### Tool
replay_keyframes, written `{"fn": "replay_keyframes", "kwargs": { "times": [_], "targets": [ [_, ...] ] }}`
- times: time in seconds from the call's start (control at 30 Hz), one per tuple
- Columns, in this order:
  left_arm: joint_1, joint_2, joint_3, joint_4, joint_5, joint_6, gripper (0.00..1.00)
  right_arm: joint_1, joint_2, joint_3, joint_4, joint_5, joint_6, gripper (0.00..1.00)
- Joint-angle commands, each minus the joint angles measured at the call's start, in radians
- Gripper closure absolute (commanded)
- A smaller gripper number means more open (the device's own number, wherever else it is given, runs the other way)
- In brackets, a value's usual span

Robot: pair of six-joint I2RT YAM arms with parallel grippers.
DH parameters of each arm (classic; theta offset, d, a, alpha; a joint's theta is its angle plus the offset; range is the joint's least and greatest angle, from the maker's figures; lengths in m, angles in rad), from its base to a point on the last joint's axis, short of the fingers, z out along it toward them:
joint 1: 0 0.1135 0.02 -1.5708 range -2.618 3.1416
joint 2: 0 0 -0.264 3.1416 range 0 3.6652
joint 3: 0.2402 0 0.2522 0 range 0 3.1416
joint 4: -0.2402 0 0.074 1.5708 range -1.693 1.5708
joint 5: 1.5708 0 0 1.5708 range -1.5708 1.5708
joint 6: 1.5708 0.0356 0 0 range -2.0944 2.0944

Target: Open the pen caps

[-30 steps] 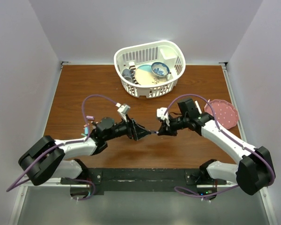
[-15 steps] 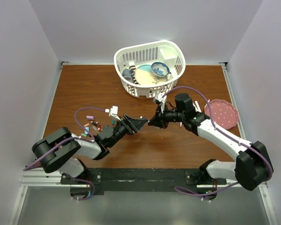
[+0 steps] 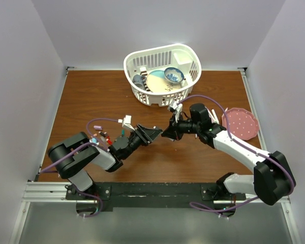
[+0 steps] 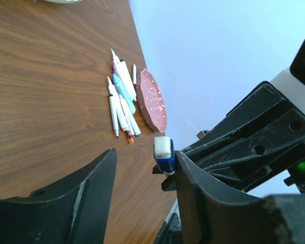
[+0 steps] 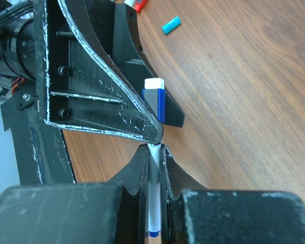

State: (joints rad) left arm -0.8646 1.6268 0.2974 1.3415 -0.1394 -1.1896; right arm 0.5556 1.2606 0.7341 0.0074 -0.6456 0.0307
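Next, my right gripper lets go of the white pen on the table (image 3: pixel 209 135) among the uncapped pens next to the pink plate.
My right gripper (image 5: pixel 153 148) is shut on the white barrel of a pen (image 5: pixel 153 203), held above the table. The pen's blue cap (image 5: pixel 155 101), which has a white end, sticks out past the right fingertips. In the left wrist view this pen cap (image 4: pixel 163 152) stands between the jaws of my left gripper (image 4: pixel 144 157). It rests against the right-hand finger (image 4: pixel 213 203), with a wide gap to the other finger, so the left gripper is open. From above, the left gripper (image 3: pixel 152 134) and the right gripper (image 3: pixel 169 133) meet tip to tip over the table's middle.
A white basket (image 3: pixel 129 62) of dishes stands at the back. A pink plate (image 3: pixel 241 123) lies at the right, with several uncapped pens (image 4: pixel 122 107) beside it. Loose caps (image 3: pixel 99 136) lie at the left; a teal cap (image 5: pixel 171 24) shows near the left arm.
Both grippers have shifted away from the near edge, staying tip to tip. The left arm has stretched out further from its base. The left jaws have narrowed around the blue cap.
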Motion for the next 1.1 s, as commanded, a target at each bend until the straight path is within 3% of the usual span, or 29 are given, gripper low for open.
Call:
{"fn": "replay_keyframes", "kwargs": {
  "times": [0.0, 0.13, 0.5, 0.7, 0.8, 0.9, 0.93, 1.07],
  "targets": [
    [0.003, -0.042, 0.022, 0.455, -0.063, 0.074, 0.43, 0.009, 0.003, 0.007, 0.063, -0.040, 0.028, 1.00],
    [0.003, -0.117, 0.043, 0.325, -0.077, 0.123, 0.41, 0.007, 0.008, 0.004, 0.068, -0.049, 0.032, 1.00],
    [0.001, -0.065, 0.086, 0.344, -0.052, 0.090, 0.44, 0.009, 0.003, -0.002, 0.089, -0.069, 0.049, 1.00],
    [-0.001, -0.047, 0.100, 0.352, -0.049, 0.077, 0.51, 0.007, 0.010, -0.001, 0.082, 0.014, 0.035, 1.00],
    [0.001, -0.033, 0.108, 0.367, -0.049, 0.067, 0.60, 0.009, 0.026, 0.001, 0.078, 0.023, 0.034, 1.00],
    [0.001, -0.030, 0.112, 0.387, -0.043, 0.061, 0.85, 0.007, 0.034, 0.001, 0.077, 0.018, 0.032, 1.00],
    [-0.001, -0.030, 0.117, 0.383, -0.042, 0.055, 1.00, 0.007, 0.036, 0.001, 0.077, 0.017, 0.034, 1.00],
    [0.016, -0.065, 0.118, 0.358, -0.072, 0.051, 1.00, 0.007, 0.036, -0.015, 0.089, -0.015, 0.040, 1.00]
  ]
}}
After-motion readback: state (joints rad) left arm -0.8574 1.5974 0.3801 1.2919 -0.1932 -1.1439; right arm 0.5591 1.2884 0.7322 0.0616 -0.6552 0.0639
